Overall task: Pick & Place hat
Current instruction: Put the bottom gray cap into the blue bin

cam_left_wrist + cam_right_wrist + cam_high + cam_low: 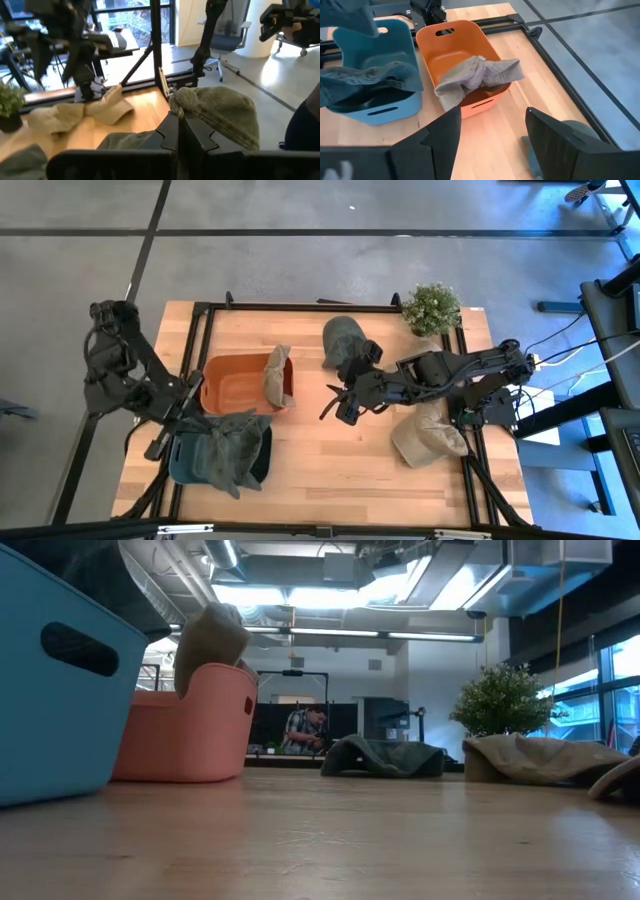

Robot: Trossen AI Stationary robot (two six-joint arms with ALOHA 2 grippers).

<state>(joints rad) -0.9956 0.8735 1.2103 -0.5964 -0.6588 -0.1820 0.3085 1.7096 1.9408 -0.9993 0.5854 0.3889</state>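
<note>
My left gripper is to go almost straight down. It will let go of the dark green hat (244, 451) in the blue bin.
A dark green hat (236, 442) lies spread over the top of the blue bin (190, 465) at the near left, and my left gripper (188, 418) is shut on it at the bin's far left corner. A beige hat (278, 375) hangs over the right rim of the orange bin (235, 385). Another green hat (344, 340) lies on the table toward the far edge, and a second beige hat (428, 436) lies at the right. My right gripper (345, 406) hovers open over the table's middle, between the orange bin and that beige hat, touching nothing. My left gripper pinches a bunched fold of the green hat's cloth (182, 102) between its two shut fingers (170, 134). The fingers come nearly level from the table's left side. The rest of the hat (225, 117) lies beyond the fingertips, draped on the blue bin.
A potted plant (432, 308) stands at the far right corner. A black frame (300, 307) runs around the table's edges. Bare wood lies along the near edge, right of the blue bin. In the low view a person (305, 730) sits in the room behind.
</note>
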